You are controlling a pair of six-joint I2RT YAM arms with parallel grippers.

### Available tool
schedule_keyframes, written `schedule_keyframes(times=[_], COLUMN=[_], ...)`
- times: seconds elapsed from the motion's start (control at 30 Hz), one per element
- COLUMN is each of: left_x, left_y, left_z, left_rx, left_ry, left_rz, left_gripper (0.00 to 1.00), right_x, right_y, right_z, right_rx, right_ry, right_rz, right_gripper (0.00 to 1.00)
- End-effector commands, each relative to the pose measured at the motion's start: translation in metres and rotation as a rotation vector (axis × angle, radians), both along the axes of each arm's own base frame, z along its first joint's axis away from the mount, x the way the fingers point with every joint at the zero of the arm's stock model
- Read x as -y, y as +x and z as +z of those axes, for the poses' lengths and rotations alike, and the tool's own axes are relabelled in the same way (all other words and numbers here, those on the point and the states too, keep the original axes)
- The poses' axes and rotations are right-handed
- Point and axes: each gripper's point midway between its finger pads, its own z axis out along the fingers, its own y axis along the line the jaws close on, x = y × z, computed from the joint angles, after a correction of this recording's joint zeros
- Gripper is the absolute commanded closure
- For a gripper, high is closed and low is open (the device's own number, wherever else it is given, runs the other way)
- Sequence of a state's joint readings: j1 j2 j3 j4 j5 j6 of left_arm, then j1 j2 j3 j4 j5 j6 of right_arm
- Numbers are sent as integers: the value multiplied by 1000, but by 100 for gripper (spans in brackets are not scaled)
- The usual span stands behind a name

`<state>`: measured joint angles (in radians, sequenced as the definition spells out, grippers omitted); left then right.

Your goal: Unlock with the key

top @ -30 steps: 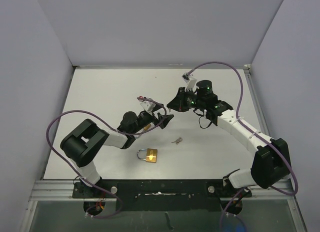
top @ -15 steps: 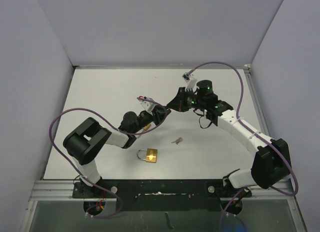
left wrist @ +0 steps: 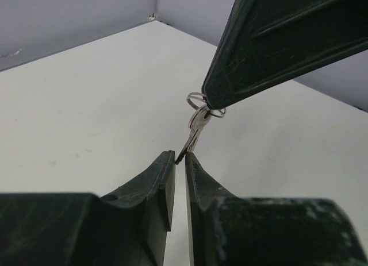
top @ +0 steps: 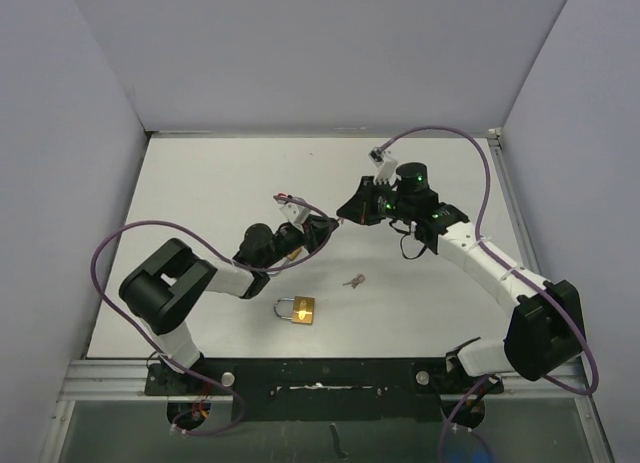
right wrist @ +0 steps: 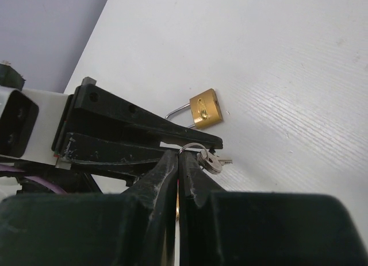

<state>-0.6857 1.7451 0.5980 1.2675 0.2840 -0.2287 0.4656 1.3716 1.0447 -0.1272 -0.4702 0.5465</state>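
Observation:
The right gripper holds only the ring with the key dangling from it, so it should open and take the key itself [right wrist: 213,162] while the left gripper steadies the key.
A silver key [left wrist: 195,127] hangs from its ring [left wrist: 197,98] in mid-air over the middle of the table. My right gripper [right wrist: 181,154] is shut on that ring, with the key's head [right wrist: 208,161] dangling just beside its fingertips. From the left, my left gripper [left wrist: 179,157] has its jaws drawn almost together on the very tip of the key's blade. Seen from above, the left gripper [top: 327,227] and the right gripper [top: 343,215] meet tip to tip. The brass padlock [top: 296,309] lies flat on the table nearer the bases, apart from both grippers, and shows as well in the right wrist view.
A second small key [top: 353,280] lies loose on the white table [top: 200,183], right of the padlock. Grey walls close in the back and both sides. Purple cables loop over each arm.
The left gripper's jaws went from wide open to nearly together around the key's tip, and it edged back from the right gripper. The right gripper kept its hold on the ring.

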Motion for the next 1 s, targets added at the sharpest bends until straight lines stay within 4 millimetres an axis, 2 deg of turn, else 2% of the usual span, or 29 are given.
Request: schedule_keyframes(times=[0.0,0.13,0.63,0.77,0.8,0.97], left_x=[-2,-2,6,11,11,7], left_y=[-9,-9,-12,-14,-15,-15], left_z=[25,27,22,22,21,21], left_rx=[45,46,-3,-64,-83,-177], left_ry=[-31,-33,-6,30,32,46], left_rz=[-21,-21,-71,-116,-122,-144], left_gripper=[91,100,100,100,100,100], right_x=[4,6,15,18,19,28], right_y=[2,3,3,3,3,4], right_z=[14,11,4,-2,-3,-8], right_rx=[36,26,8,-3,-4,-8], right_ry=[35,38,42,37,37,31], right_rz=[-27,-28,-42,-46,-47,-66], right_gripper=[100,100,99,88,81,63])
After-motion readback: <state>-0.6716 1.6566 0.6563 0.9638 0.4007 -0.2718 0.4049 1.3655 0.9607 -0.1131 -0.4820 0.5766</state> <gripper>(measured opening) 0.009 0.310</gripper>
